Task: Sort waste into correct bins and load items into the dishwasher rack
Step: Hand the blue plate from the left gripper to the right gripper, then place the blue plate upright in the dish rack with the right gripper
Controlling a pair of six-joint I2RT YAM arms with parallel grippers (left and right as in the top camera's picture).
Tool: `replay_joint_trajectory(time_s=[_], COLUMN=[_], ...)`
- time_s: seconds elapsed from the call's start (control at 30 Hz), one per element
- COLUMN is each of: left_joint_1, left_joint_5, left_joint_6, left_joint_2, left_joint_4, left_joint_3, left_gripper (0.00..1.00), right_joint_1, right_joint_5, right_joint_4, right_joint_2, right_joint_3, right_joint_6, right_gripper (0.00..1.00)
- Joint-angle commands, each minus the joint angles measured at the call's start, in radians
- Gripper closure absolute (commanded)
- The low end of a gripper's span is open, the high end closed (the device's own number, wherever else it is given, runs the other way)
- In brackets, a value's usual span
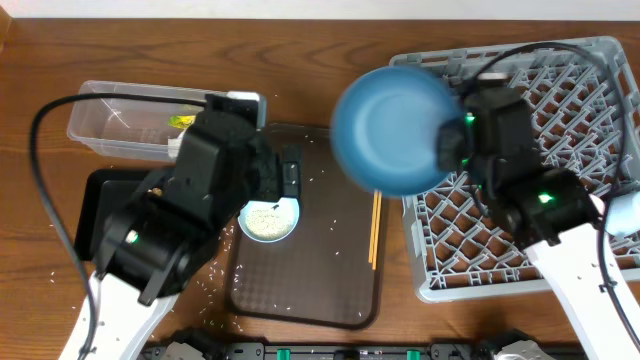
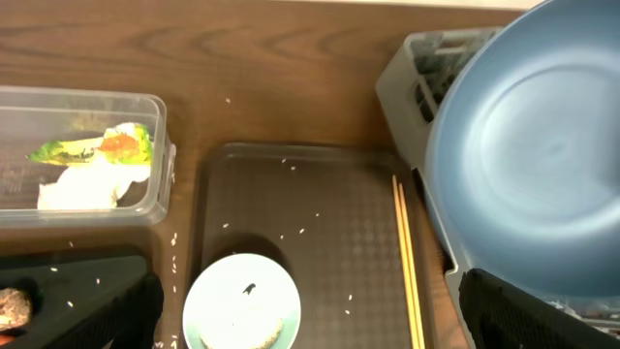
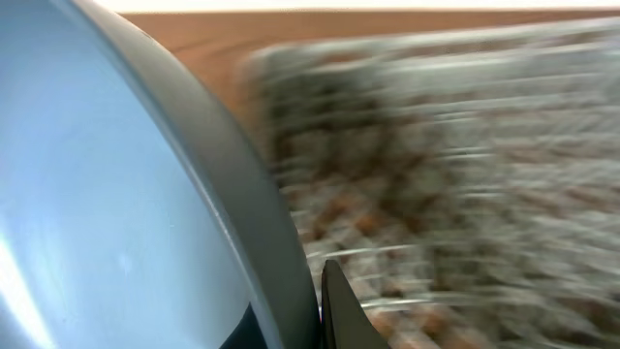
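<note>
The large blue plate will go down among the far pegs of the grey dishwasher rack [image 1: 577,118], beyond the pale cup, from my right gripper.
My right gripper [image 3: 315,310] is shut on the rim of the large blue plate [image 1: 390,128], holding it tilted in the air at the left edge of the grey dishwasher rack [image 1: 560,230]. My left gripper [image 2: 310,325] is open and empty above the white bowl [image 2: 242,308], which holds rice. The chopsticks [image 2: 407,262] lie on the brown tray to its right. The clear tub [image 2: 160,160] holds the wrapper [image 2: 68,150], a carrot piece [image 2: 118,143] and white paper [image 2: 82,186]. The black tray [image 2: 87,276] holds a brown lump [image 2: 12,308].
The flat brown serving tray [image 1: 320,260] lies between the bins and the rack, with loose rice grains [image 2: 291,233] scattered on it and on the table. A pale cup-like thing [image 1: 625,215] shows at the rack's right edge. Both arms' cables hang over the table.
</note>
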Motion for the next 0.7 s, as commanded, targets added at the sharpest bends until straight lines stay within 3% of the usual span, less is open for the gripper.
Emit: replay_joint_trajectory(time_s=[0.0,0.1,0.17,0.57,0.67], left_joint_1=[-0.002,-0.002,-0.002,-0.002,-0.002], left_joint_5=[-0.001,-0.001,-0.001,-0.001,-0.001], left_joint_6=[0.010,0.010,0.010,0.010,0.010], left_joint_2=[-0.039,-0.044,-0.043,-0.041,-0.040], left_joint_4=[0.002,-0.005,-0.014,-0.055,-0.053], left_joint_3=[0.017,0.017,0.017,0.017,0.017], left_gripper=[0.02,0.02,0.02,0.02,0.02], right_joint_1=[-0.057,-0.115,-0.153,-0.351,-0.362], right_joint_5=[0.490,0.753,0.824,0.869,0.866], right_joint_4=[0.025,0.125,0.223,0.679,0.774], right_joint_2=[-0.017,-0.010,0.000,0.241,0.305], right_joint_3=[0.000,0.000,0.000,0.000,0.000], right_joint_6=[0.020,-0.011,-0.105,-0.861,-0.992], right_gripper=[0.99,0.99,0.99,0.99,0.99])
